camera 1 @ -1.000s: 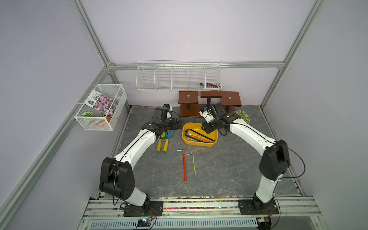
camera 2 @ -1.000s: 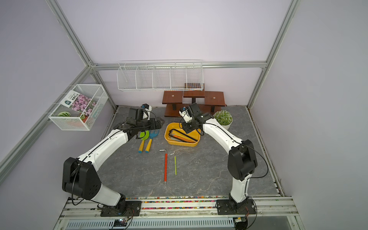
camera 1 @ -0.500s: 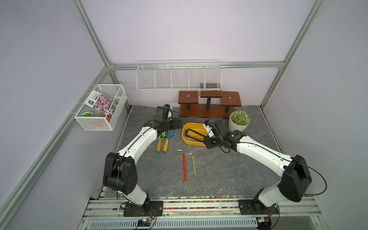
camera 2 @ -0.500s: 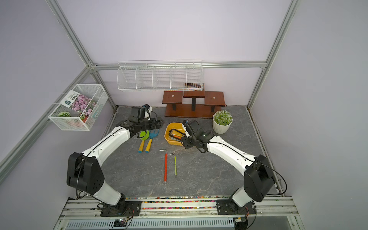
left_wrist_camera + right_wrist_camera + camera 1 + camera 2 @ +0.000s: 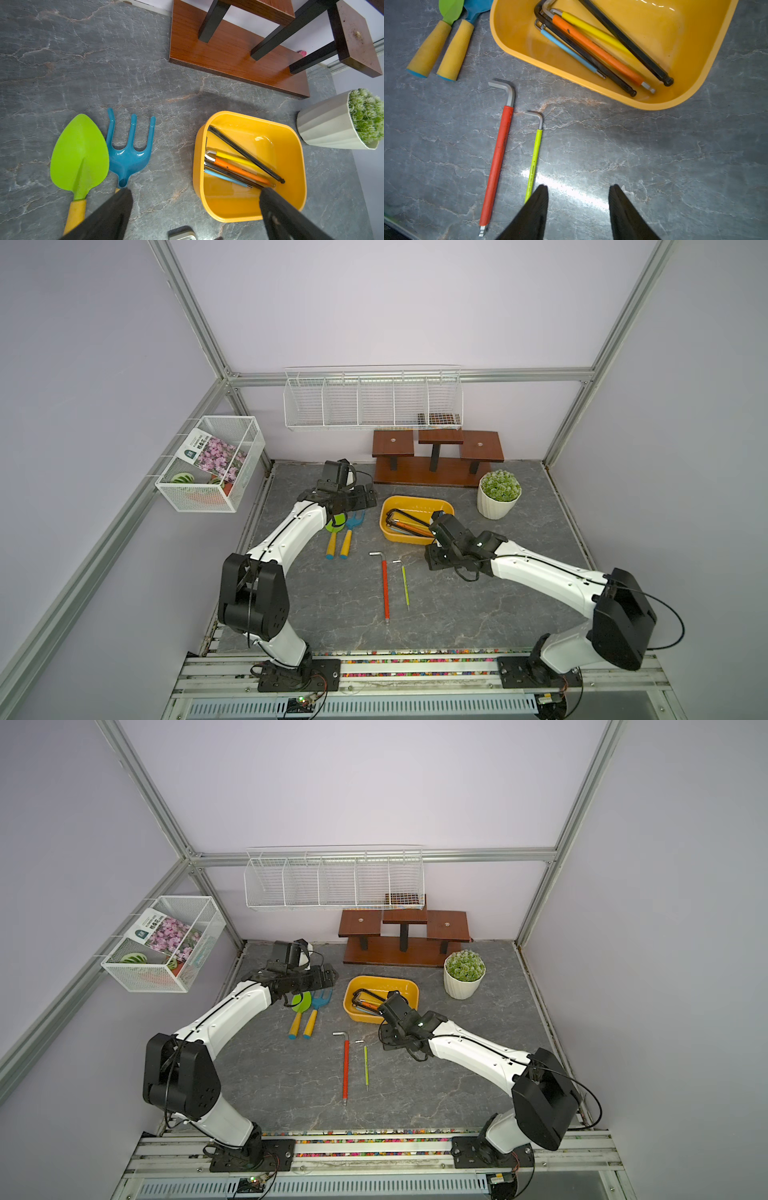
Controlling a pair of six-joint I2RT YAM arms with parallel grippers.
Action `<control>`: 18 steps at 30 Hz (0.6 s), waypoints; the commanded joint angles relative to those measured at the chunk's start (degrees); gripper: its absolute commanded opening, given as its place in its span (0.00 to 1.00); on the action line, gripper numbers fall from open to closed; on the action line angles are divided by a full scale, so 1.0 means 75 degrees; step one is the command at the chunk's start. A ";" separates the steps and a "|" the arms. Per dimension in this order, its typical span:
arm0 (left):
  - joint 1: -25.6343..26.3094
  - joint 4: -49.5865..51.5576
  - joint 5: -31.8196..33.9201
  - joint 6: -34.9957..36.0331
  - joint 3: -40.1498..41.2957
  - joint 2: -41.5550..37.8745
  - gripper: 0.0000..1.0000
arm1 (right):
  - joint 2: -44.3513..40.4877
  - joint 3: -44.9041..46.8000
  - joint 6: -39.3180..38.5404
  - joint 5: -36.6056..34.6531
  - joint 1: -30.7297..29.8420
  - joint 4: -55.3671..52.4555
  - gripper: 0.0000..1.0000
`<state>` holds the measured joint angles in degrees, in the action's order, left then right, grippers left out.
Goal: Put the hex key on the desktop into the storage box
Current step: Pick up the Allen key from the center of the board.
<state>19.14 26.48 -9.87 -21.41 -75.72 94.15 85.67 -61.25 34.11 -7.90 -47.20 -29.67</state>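
Next, I move my right gripper to the yellow-green hex key and close it on the sleeve's upper part (image 5: 404, 576) (image 5: 536, 155), near the key's bent metal end.
Two hex keys lie side by side on the dark veined desktop (image 5: 478, 605): a long red-sleeved one (image 5: 385, 587) (image 5: 497, 164) and a thinner yellow-green one (image 5: 405, 587) (image 5: 534, 158). Behind them stands the yellow storage box (image 5: 399, 536) (image 5: 550, 68), holding several hex keys. My right gripper (image 5: 433, 562) (image 5: 578, 187) hovers open and empty over bare desktop, just right of the yellow-green key and in front of the box. My left gripper (image 5: 368, 499) (image 5: 195, 191) is open and empty, left of the box (image 5: 228, 207).
A green trowel (image 5: 334, 531) and blue rake (image 5: 351, 529) lie left of the box, under the left arm. A brown wooden stand (image 5: 432, 472) and a white potted plant (image 5: 498, 493) sit at the back. White wire baskets (image 5: 372, 406) hang on the walls.
My right arm has swung from above the storage box forward and down to the desktop beside the yellow-green key, its jaws widening. The left arm has barely moved.
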 commanded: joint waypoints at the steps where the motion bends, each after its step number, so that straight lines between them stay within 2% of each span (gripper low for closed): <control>1: -0.0044 0.0156 0.0020 -0.0065 -0.0237 0.0163 1.00 | 0.0267 0.0001 0.0417 -0.0089 -0.0189 0.0110 0.53; 18: -0.0041 0.0172 -0.0089 -0.0072 -0.0274 0.0220 1.00 | 0.2255 -0.1223 0.0604 -0.0039 -0.0952 -0.0300 0.50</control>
<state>19.14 27.14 -10.13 -21.41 -76.07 95.13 101.01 -68.97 37.60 -7.88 -53.69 -29.71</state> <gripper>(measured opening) 0.999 0.500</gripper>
